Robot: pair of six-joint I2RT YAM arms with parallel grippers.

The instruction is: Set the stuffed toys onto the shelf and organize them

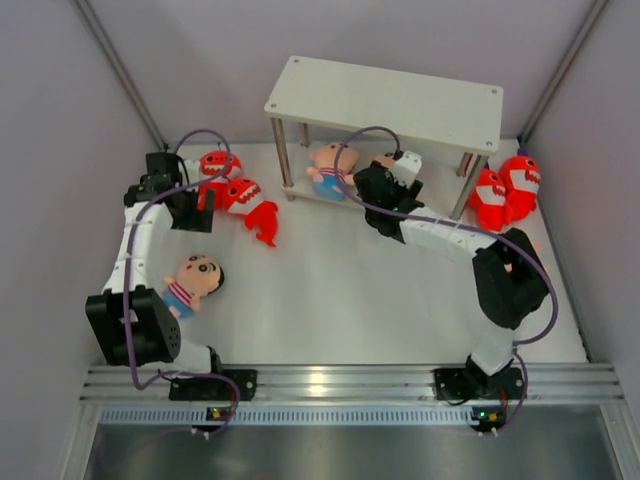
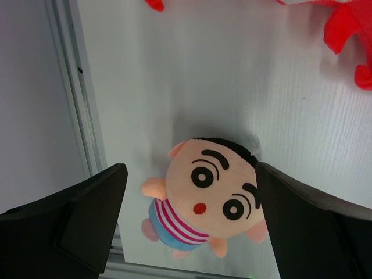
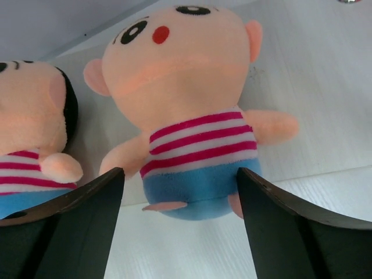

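Note:
The red shark closest to the boy doll on the table is next for my left gripper, which should go to it and close on the shark's head [image 1: 232, 203].
The shelf [image 1: 385, 100] stands at the back centre. Two boy dolls sit side by side on its lower board [image 3: 308, 75]: one at the left [image 1: 330, 170] [image 3: 29, 116], one at the right [image 1: 386, 160] [image 3: 186, 75]. My right gripper [image 1: 376, 182] [image 3: 180, 174] is open, its fingers on either side of the right doll's blue shorts without touching. A third boy doll [image 1: 192, 282] [image 2: 212, 186] lies face up on the table. My left gripper [image 1: 192, 214] [image 2: 190, 167] is open and empty, well above it. Two red sharks [image 1: 235, 185] [image 2: 349, 29] lie at the left.
Two more red sharks [image 1: 505, 190] lean by the shelf's right legs. A silver shelf leg [image 1: 283, 155] stands left of the dolls. A metal rail [image 2: 81, 87] edges the table on the left, with grey walls around it.

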